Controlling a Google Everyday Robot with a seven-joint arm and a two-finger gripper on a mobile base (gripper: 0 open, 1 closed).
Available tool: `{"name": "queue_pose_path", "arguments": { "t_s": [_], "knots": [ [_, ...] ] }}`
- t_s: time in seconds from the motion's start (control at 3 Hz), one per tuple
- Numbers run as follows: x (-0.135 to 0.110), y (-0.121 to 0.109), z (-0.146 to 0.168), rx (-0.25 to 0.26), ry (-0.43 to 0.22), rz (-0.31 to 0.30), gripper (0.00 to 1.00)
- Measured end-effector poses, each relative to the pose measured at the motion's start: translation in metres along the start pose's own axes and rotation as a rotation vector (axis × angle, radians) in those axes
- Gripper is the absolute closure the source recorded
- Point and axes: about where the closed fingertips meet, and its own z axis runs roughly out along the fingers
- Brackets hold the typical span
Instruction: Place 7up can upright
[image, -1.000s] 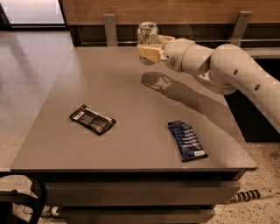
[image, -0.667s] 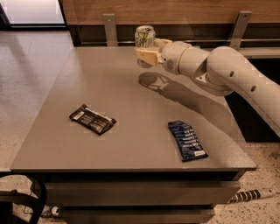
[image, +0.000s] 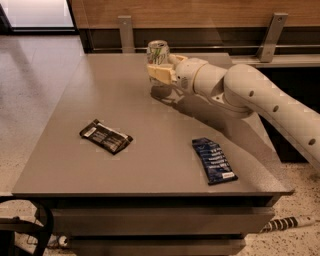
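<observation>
I need to let go of the 7up can, now held upright just above the table, on the far middle of the grey table (image: 150, 94), beyond the black packet.
The 7up can (image: 158, 52) is white-silver with green markings and stands upright in my grasp, held just above the far middle of the grey table (image: 150, 165). My gripper (image: 160, 71) reaches in from the right on a white arm and is shut on the can's lower half. The can's shadow lies on the table right below it.
A flat black packet (image: 106, 136) lies on the table's left part. A flat blue packet (image: 214, 160) lies at the front right. A wooden wall with metal brackets (image: 126, 30) runs behind the table. Tiled floor lies to the left.
My gripper has moved a little to the left with the can in it. The can stays upright. The packets have not moved.
</observation>
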Motion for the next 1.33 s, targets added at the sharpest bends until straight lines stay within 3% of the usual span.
{"name": "queue_pose_path", "arguments": {
  "t_s": [0.67, 1.0, 1.33],
  "knots": [
    [0.025, 0.016, 0.015, 0.008, -0.003, 0.047, 1.00],
    [0.037, 0.025, 0.019, 0.035, -0.005, 0.091, 0.97],
    [0.044, 0.029, 0.018, 0.068, 0.000, 0.130, 0.74]
  ]
}}
